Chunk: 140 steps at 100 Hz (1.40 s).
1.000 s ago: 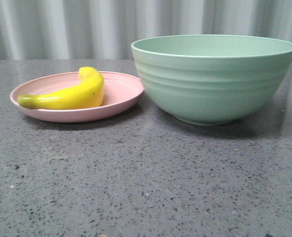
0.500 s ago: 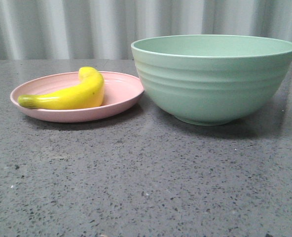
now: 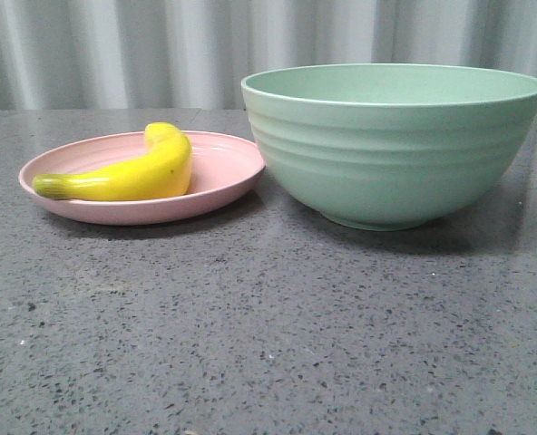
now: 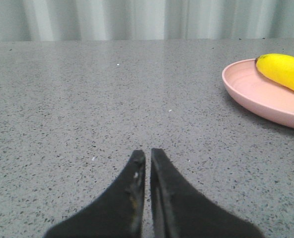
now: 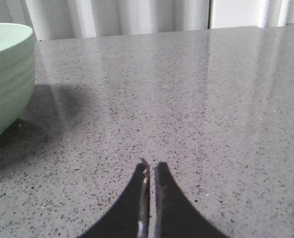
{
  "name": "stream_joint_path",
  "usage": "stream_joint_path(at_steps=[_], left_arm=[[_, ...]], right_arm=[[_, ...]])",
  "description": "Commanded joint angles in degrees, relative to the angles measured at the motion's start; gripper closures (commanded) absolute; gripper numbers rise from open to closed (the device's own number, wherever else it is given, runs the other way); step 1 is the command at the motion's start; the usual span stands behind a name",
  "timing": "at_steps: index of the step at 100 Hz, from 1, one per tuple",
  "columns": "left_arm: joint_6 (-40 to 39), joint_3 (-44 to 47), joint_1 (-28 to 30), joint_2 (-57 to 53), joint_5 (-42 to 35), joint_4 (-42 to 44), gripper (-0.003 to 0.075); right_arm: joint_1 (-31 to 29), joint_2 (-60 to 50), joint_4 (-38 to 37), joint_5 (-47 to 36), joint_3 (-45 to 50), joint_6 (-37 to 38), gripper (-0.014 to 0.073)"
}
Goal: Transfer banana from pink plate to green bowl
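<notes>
Next, my left gripper needs to go to the banana on the pink plate and grab the banana's curved middle (image 3: 161, 169), leaving its dark-tipped end free.
A small yellow banana (image 3: 132, 172) lies on the pale-pink plate (image 3: 223, 168) at the left of the table. The large mint-green bowl (image 3: 395, 145) stands just right of the plate, close to its rim. Neither gripper shows in the front view. My left gripper (image 4: 148, 152) is shut and empty, low over bare table, with the plate (image 4: 256, 94) and the banana's dark-tipped end (image 4: 286, 69) off to one side and ahead of it. My right gripper (image 5: 151, 165) is shut and empty over bare table, with the bowl (image 5: 5, 74) well apart at the view's edge.
The table (image 3: 268, 335) is grey speckled stone. A pale corrugated wall (image 3: 160, 45) runs behind it.
</notes>
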Motion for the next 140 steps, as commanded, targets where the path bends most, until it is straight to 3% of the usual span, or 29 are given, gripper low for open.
stream_joint_path(at_steps=[1, 24, 53, 82, 116, 140], left_arm=[[0.1, 0.5, 0.2, -1.6, -6.4, -0.8, 0.0741], [0.1, 0.5, 0.2, -1.6, -12.2, -2.3, 0.0741], [0.1, 0.3, 0.2, -1.6, -16.2, -2.3, 0.0741], [0.1, -6.6, 0.2, 1.9, -14.2, -0.3, 0.0741], [0.1, -15.0, 0.2, 12.5, -15.4, -0.2, 0.0741], [0.1, -15.1, 0.2, 17.0, -16.4, -0.2, 0.0724]], right_arm=[[-0.2, -1.0, 1.0, -5.6, 1.2, -0.1, 0.0662], [-0.2, -1.0, 3.7, -11.5, 1.2, -0.1, 0.0662], [0.1, -1.0, 3.8, -12.8, 0.7, -0.1, 0.0662], [0.8, 1.0, 3.7, -4.0, -6.3, -0.5, 0.0662], [0.8, 14.8, 3.7, 6.9, -19.2, -0.5, 0.0650], [0.8, 17.6, 6.2, 2.2, -20.9, -0.5, 0.0656]])
